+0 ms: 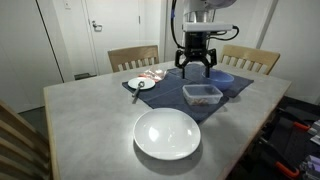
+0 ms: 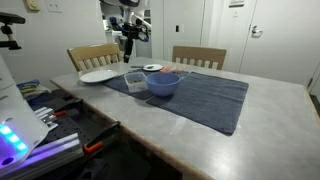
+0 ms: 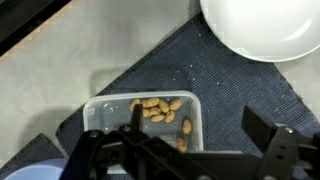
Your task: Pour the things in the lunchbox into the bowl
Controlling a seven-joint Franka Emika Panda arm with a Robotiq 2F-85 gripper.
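The lunchbox has a short side that faces away from the blue bowl. My gripper needs to next go to the rim of the lunchbox's short side [image 1: 185,92] [image 3: 199,137] there and close on it.
The clear plastic lunchbox [image 1: 203,95] sits on a dark blue placemat [image 1: 235,92], next to the blue bowl [image 1: 222,77]. Both also show in an exterior view, the lunchbox [image 2: 135,79] left of the bowl [image 2: 163,84]. In the wrist view the lunchbox [image 3: 110,118] holds several small tan-reddish pieces [image 3: 155,108]. The bowl's rim [image 3: 30,170] shows at the bottom left. My gripper [image 1: 196,62] hangs open and empty above the lunchbox, not touching it. It also shows in an exterior view [image 2: 130,42] and in the wrist view [image 3: 192,112], with one finger over the lunchbox and one over the mat.
A large white plate [image 1: 167,133] lies on the grey table near the front edge, and it also shows in the wrist view [image 3: 265,25]. A small white dish [image 1: 140,84] sits at the mat's far end. Wooden chairs [image 1: 133,57] stand behind the table.
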